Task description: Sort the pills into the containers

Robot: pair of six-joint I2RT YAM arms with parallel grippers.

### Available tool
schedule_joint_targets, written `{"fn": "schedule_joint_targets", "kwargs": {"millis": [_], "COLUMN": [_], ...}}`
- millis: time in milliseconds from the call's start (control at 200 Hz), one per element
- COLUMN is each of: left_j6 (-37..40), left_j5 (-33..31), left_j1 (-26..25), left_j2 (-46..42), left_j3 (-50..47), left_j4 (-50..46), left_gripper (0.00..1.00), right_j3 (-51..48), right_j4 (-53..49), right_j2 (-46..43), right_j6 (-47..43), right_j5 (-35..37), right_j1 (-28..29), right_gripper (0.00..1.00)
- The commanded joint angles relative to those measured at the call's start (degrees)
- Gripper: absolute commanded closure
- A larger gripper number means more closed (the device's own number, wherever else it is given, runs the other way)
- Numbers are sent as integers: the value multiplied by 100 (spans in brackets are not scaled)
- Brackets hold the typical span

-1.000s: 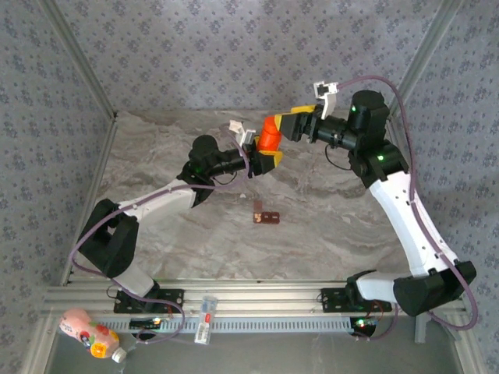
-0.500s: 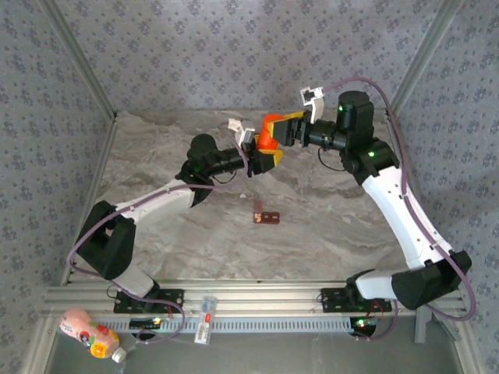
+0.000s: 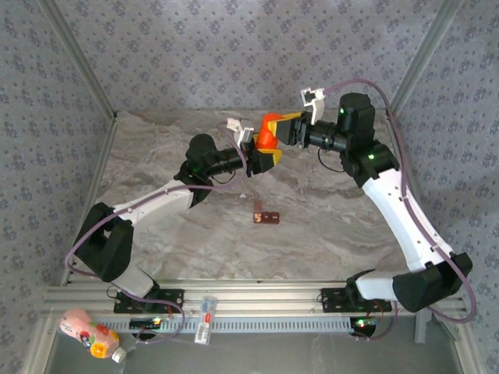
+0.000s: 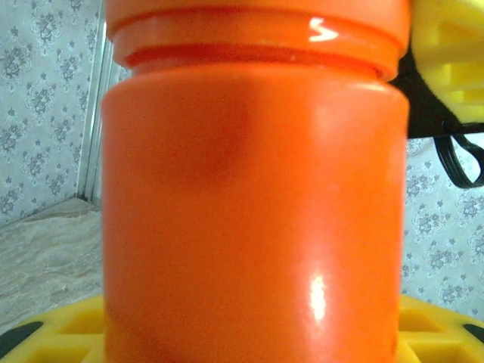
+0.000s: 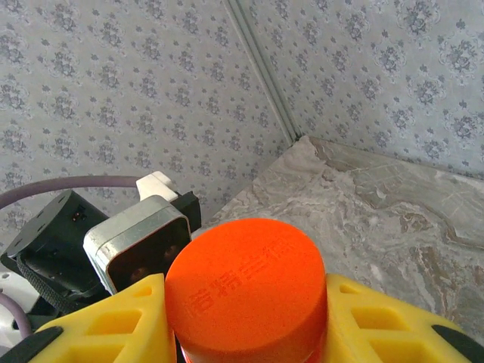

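The orange cap is all that my right gripper's fingers pinch, so my right gripper should open, back away and grip the bottle (image 3: 267,138) below the cap while my left gripper holds it steady.
A bright orange bottle (image 3: 267,134) is held upright above the back of the table. My left gripper (image 3: 265,158) is shut on its body (image 4: 249,212), with yellow fingers (image 4: 53,333) showing at either side below. My right gripper (image 3: 282,126) has come in from the right at the top. Its yellow fingers (image 5: 106,329) press against both sides of the orange cap (image 5: 246,287). The containers (image 3: 266,217), a small dark reddish-brown strip, lie flat on the table's middle, well below both grippers. The pills are hidden.
The marble table (image 3: 351,218) is boxed in by patterned walls at the back and sides. A pink bottle (image 3: 87,333) lies off the table at the bottom left. A small tube (image 3: 205,318) rests on the front rail.
My right gripper has moved left onto the bottle's top and closed its fingers around the cap. The left arm and the bottle have stayed in place.
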Motion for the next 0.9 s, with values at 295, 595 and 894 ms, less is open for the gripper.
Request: {"fn": "schedule_joint_targets", "kwargs": {"millis": [295,595,894], "left_j6": [-229,-229,-23], "left_j5": [-241,-545,-650], "left_j1": [-41,-46,-60], "left_j2": [-360,-312,-280], "left_j3": [59,35,33], "left_j4": [1021,1109,923], "left_gripper": [100,100,100], "right_j3": [-1074,-1886,-1786], "right_j4": [1453,2132,1909], "right_j2": [-458,-738,-929], "right_j6": [551,475,542], "right_j5": [-498,1321,1589], "right_j1": [11,944,877], "right_gripper": [73,74,28]}}
